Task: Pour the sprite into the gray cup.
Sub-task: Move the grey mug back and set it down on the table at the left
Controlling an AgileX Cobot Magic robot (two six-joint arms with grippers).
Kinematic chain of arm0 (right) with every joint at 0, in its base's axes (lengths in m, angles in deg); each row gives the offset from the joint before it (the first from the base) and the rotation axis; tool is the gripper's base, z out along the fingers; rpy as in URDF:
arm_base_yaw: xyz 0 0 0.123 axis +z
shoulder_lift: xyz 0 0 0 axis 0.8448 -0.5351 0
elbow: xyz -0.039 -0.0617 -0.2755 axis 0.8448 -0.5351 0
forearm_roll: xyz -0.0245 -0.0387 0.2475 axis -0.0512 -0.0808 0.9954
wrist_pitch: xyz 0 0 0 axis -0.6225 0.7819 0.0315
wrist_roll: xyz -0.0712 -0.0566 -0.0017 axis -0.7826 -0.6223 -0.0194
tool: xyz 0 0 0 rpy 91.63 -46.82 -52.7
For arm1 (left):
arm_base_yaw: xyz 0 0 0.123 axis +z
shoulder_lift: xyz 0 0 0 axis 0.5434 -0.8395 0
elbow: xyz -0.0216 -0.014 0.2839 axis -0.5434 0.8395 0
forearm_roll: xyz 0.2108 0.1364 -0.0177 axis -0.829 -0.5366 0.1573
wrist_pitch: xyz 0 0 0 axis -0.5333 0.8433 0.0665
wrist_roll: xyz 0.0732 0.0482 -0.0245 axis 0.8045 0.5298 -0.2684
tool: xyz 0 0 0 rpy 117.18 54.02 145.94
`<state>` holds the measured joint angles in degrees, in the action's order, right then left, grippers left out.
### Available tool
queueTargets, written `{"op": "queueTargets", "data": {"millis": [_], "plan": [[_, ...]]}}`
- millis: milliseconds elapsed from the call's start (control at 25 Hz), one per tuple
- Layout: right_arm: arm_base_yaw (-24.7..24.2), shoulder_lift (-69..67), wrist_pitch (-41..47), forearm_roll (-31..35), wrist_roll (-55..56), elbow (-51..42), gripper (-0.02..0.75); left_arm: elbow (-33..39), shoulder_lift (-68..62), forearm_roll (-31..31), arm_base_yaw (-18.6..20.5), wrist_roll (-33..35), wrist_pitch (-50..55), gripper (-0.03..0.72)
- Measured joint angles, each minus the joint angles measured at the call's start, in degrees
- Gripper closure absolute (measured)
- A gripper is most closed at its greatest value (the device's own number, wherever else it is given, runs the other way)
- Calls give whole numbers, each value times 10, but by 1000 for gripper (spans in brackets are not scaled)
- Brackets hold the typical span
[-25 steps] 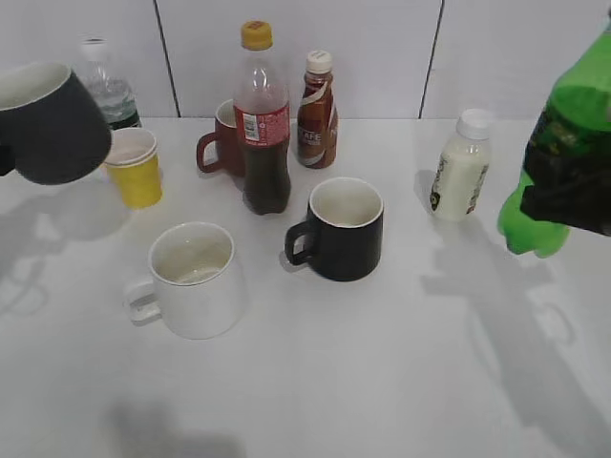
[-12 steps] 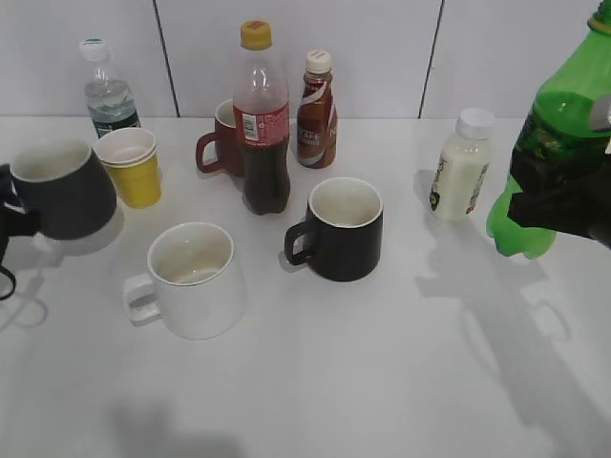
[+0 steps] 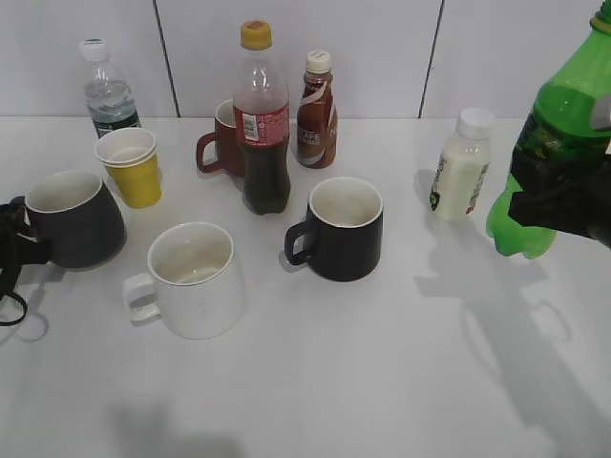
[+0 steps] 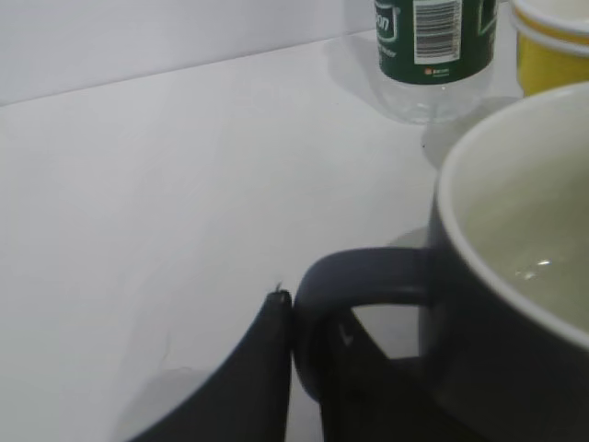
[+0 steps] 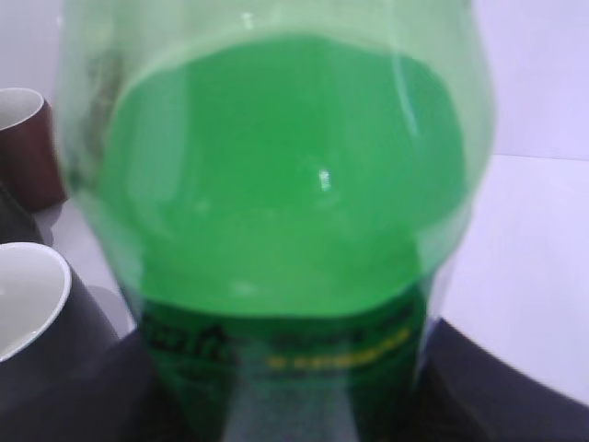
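Note:
Next, my right gripper sets the sprite down on the bare table [image 3: 513, 276] just in front of the white milk bottle.
The gray cup [image 3: 74, 219] stands on the table at the far left, white inside. My left gripper [image 3: 17, 239] is shut on its loop handle [image 4: 354, 276]; the left wrist view shows the cup's rim and wall [image 4: 497, 304] close up. The sprite [image 3: 554, 143], a green plastic bottle with a dark label, hangs tilted above the table at the far right. My right gripper [image 3: 563, 205] is shut on its label band. In the right wrist view the sprite [image 5: 276, 184] fills the frame and my right gripper [image 5: 276, 387] holds it low on the label.
A white mug [image 3: 194, 277] and a black mug [image 3: 342, 229] stand mid-table. Behind them are a cola bottle [image 3: 263, 119], a brown mug [image 3: 221, 138], a coffee bottle [image 3: 316, 110], a yellow paper cup [image 3: 132, 167], a water bottle [image 3: 107, 91] and a white milk bottle [image 3: 460, 164].
My left gripper has lowered the gray cup from the air onto the table at the far left. The sprite has moved slightly up and left and then held still.

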<state>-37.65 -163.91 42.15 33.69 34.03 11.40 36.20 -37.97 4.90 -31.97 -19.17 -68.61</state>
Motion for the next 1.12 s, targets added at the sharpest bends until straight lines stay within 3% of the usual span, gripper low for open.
{"op": "queueTargets", "data": {"millis": [280,520,680,1000,1120], "plan": [[0,0,0,0,1,0,381,22,1,-3,1,-2,-18,577],[0,0,0,1,1,-1,381,41,24,-6,1,-2,-24,448],[0,-11,-9,19,1,-1,381,69,54,-6,1,-2,-26,424],[0,-164,-191,38,1,-12,381,110,129,-20,-8,-2,6,422],[0,-224,-214,38,10,-20,381,110,157,-21,-18,-2,16,422]]}}
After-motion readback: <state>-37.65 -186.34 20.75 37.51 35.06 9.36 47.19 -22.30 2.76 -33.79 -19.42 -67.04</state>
